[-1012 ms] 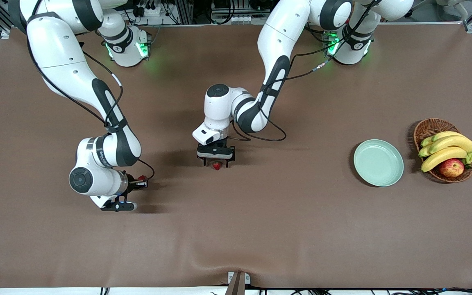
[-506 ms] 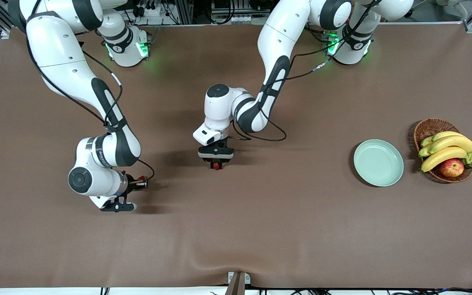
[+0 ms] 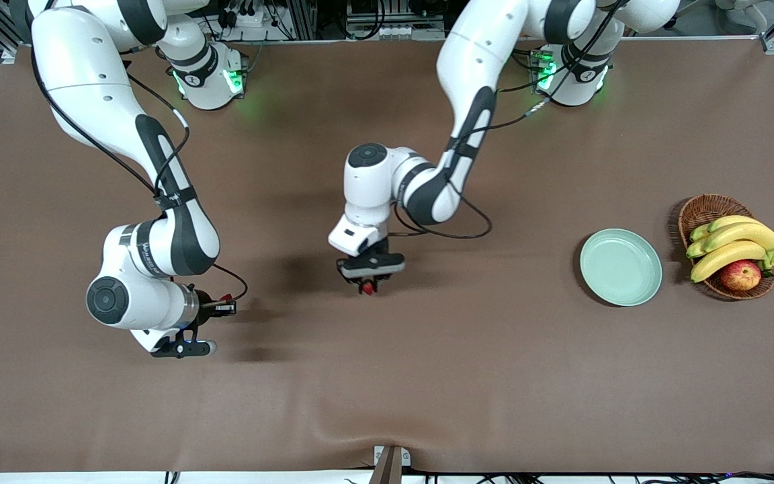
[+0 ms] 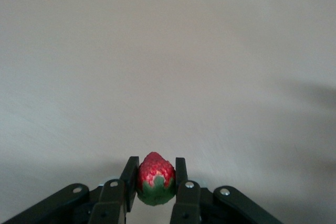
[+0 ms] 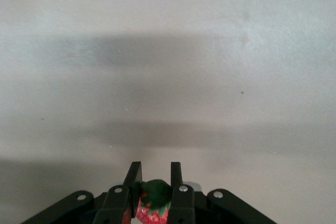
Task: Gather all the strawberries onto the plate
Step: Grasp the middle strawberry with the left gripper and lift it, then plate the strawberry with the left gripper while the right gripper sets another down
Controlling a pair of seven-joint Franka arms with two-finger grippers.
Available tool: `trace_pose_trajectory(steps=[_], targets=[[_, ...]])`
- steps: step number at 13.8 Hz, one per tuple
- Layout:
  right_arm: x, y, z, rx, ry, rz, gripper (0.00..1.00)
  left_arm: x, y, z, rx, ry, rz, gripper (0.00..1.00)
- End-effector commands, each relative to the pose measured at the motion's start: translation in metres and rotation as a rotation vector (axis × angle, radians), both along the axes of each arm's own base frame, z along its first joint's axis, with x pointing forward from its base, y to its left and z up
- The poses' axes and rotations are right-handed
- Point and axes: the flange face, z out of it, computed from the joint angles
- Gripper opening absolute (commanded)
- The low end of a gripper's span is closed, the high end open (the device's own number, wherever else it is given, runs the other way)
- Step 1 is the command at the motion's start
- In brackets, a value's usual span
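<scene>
Next, my right gripper sets its strawberry down and lets go of it on the brown cloth point(image 3: 369, 249) just below my left gripper, in the middle of the table.
My left gripper point(image 3: 367, 285) hangs over the middle of the table, shut on a small red strawberry point(image 3: 367, 288). In the left wrist view the strawberry point(image 4: 155, 179) sits between the two black fingers point(image 4: 130, 174), red tip outward and green cap toward the palm. My right gripper point(image 3: 224, 308) is over the right arm's end of the table, shut on a second strawberry point(image 5: 154, 201) with its leafy cap outward. The pale mint-green plate point(image 3: 621, 267) lies toward the left arm's end with nothing on it.
A brown wicker basket point(image 3: 701, 211) stands beside the plate at the left arm's end, holding bananas point(image 3: 733, 243) and a red-yellow apple point(image 3: 740, 275). Brown cloth covers the table point(image 3: 467, 376).
My left gripper has shut on the strawberry that lay between its open fingers and shifted slightly toward the plate. The right arm has drawn toward its own end with its strawberry.
</scene>
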Motion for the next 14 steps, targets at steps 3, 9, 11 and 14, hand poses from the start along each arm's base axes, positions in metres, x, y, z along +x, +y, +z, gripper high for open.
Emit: trace_pose_trajectory(steps=[3, 9, 11, 14], targets=[[-0.009, 0.059, 0.010, 0.242, 0.050, -0.108, 0.13, 0.060, 0.099, 0.087, 0.024, 0.129, 0.247, 0.00], [-0.059, 0.206, 0.001, 0.254, 0.041, -0.129, 0.12, 0.092, 0.285, 0.158, 0.099, 0.347, 0.413, 0.00], [-0.079, 0.245, -0.004, 0.239, 0.054, -0.173, 0.12, 0.081, 0.342, 0.143, 0.141, 0.445, 0.401, 0.00], [-0.107, 0.280, -0.012, 0.221, 0.084, -0.144, 0.12, 0.079, 0.417, 0.121, 0.167, 0.525, 0.386, 0.00]])
